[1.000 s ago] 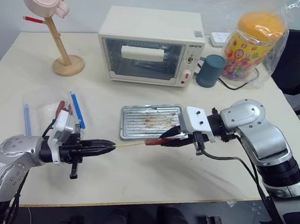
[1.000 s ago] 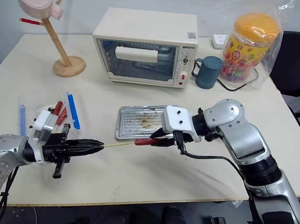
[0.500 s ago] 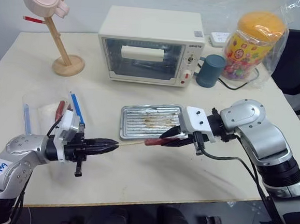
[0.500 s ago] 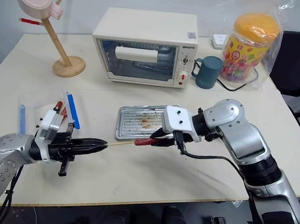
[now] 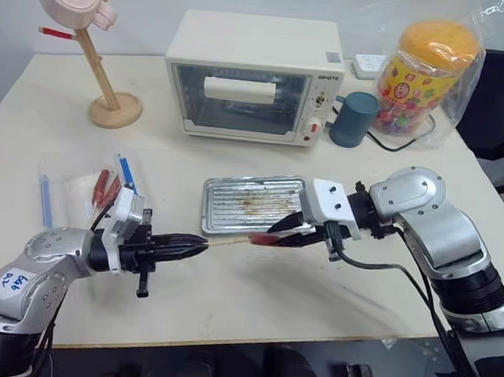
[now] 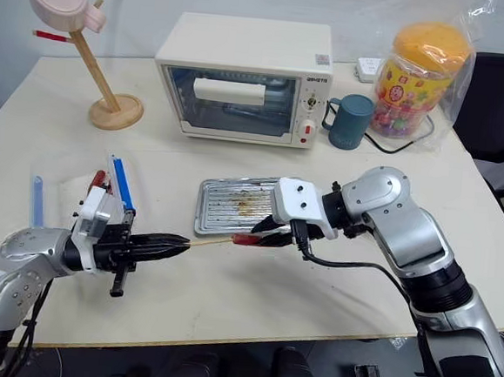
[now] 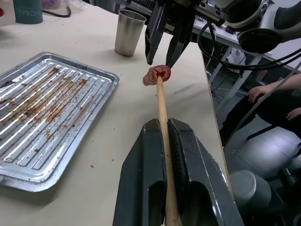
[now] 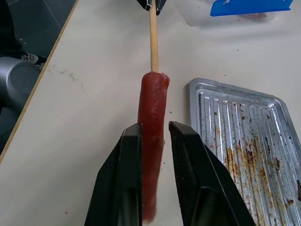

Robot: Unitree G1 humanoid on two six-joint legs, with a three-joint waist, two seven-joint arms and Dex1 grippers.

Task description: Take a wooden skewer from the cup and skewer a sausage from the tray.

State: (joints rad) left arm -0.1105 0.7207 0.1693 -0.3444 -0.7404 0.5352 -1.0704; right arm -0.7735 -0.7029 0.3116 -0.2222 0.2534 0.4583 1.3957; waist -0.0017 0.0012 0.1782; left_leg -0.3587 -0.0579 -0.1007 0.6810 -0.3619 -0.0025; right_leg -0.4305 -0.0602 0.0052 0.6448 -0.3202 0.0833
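Note:
I hold the sausage with my fingertips up at about its middle, so next my right gripper opens, backs off and grabs it nearer its loose end [image 8: 149, 212].
My left gripper [image 5: 199, 242] is shut on the wooden skewer [image 5: 227, 240], which points level toward my right gripper [image 5: 276, 235]. That gripper is shut on the dark-red sausage [image 8: 151, 113] and holds it just above the table, in front of the tray [image 5: 224, 206]. The skewer [image 7: 161, 99] meets the middle of the sausage's [image 7: 158, 75] end face; how deep the tip sits I cannot tell. The ridged tray [image 7: 47, 103] has brown grease streaks and nothing lying in it. The steel cup [image 7: 128, 33] stands on the table beyond the sausage.
A white toaster oven [image 5: 254, 75], a teal mug [image 5: 354, 118] and a candy jar [image 5: 422, 75] stand at the back. A wooden stand [image 5: 111, 99] is back left. A plastic bag [image 5: 86, 189] with blue sticks lies on the left. A person's hand [image 7: 258, 92] shows past the table edge.
My left gripper has edged toward the sausage with the skewer, and the gap between the two grippers is smaller. The right arm has kept still.

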